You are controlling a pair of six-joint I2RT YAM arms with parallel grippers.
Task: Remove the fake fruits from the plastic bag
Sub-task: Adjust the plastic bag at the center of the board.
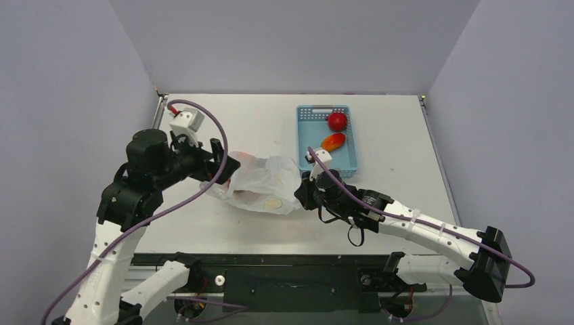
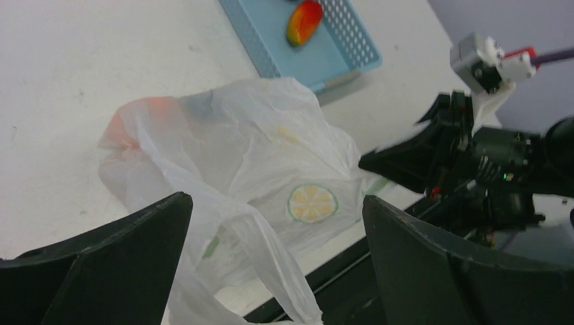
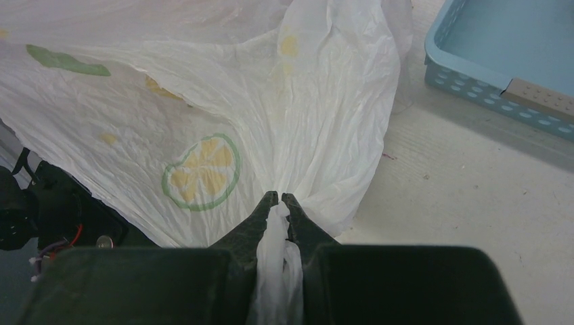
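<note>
I can see the plastic bag lies slack over the fake fruits, so I need to grab the bag's twisted handle (image 2: 265,254) with my left gripper and pull it away from my right gripper.
The plastic bag (image 1: 267,183) lies crumpled on the table, white with citrus-slice prints. My right gripper (image 1: 302,191) is shut on a bunched strip of the bag's right end, seen clearly in the right wrist view (image 3: 279,198). My left gripper (image 1: 228,164) is open at the bag's left end. In the left wrist view its gripper (image 2: 274,203) straddles the bag (image 2: 257,156), with a twisted handle running between the fingers. An orange-red blur (image 2: 125,128) and a darker patch (image 2: 200,105) show through the film. The only fruit outside the bag lies in the blue basket.
A blue basket (image 1: 308,145) stands behind the bag at the right and holds a round red pomegranate (image 1: 337,121) and a red-orange mango (image 1: 332,141). The basket also shows in the left wrist view (image 2: 325,64) and the right wrist view (image 3: 501,61). The table's front edge is close to the bag.
</note>
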